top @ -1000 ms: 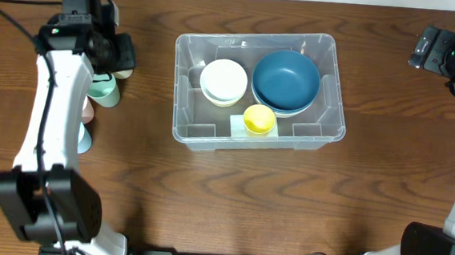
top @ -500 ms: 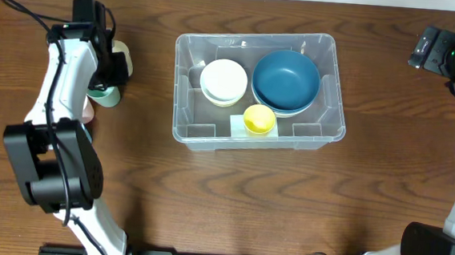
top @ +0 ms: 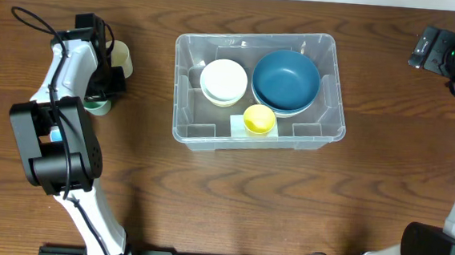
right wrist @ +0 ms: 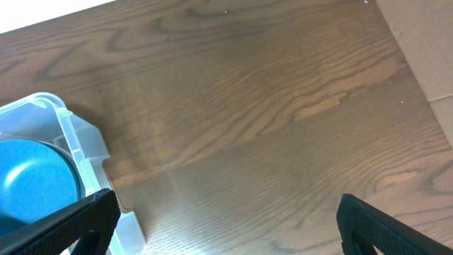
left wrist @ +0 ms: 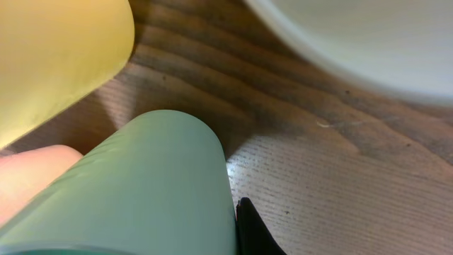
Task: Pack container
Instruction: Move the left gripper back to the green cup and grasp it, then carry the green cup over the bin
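The robot's left gripper needs to release the green cup inside the yellow cup point(top: 258, 119) in the clear container.
The container point(top: 323, 134) is a clear plastic bin at the table's centre. It holds stacked white bowls point(top: 224, 81), a blue bowl point(top: 286, 79) and a yellow cup point(top: 258, 119). My left gripper point(top: 102, 85) is at the far left, down on a green cup point(top: 97, 105). In the left wrist view the green cup point(left wrist: 148, 191) fills the lower left and one black fingertip point(left wrist: 253, 232) presses on its wall. The other finger is hidden. My right gripper point(right wrist: 226, 227) hangs open over bare wood, right of the container's corner point(right wrist: 64, 134).
A cream cup point(top: 121, 55) stands just behind the left gripper. Pink point(top: 88, 116) and blue point(top: 53, 135) items peek out under the left arm. A yellow object point(left wrist: 56, 57) and a pale curved rim point(left wrist: 368, 42) lie close around the green cup. The right arm point(top: 449, 55) is at the far right.
The left arm has folded in and dropped its gripper from near the cream cup onto the green cup, and its jaws have closed. The right arm has not moved.
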{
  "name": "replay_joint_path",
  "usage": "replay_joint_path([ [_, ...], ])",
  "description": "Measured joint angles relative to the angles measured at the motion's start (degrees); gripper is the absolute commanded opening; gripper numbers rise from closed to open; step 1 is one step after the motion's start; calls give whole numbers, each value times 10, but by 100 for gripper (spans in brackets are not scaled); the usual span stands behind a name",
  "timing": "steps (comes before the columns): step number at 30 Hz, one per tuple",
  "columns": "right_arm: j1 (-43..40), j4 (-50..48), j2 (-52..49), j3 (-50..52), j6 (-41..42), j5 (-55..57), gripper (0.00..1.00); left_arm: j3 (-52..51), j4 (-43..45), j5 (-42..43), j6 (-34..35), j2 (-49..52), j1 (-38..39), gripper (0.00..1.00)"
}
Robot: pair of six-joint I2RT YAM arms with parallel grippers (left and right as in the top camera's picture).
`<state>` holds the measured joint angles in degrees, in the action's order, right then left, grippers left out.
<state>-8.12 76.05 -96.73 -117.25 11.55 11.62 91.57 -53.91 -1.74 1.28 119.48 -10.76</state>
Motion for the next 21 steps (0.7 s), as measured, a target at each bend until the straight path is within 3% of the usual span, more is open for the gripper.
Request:
replay_joint_path([
  [9, 0, 0, 0, 0, 0, 0, 99, -1, -16, 29, 2, -20, 21, 6],
  [21, 0, 0, 0, 0, 0, 0, 99, -1, -21, 35, 2, -178, 149, 6],
])
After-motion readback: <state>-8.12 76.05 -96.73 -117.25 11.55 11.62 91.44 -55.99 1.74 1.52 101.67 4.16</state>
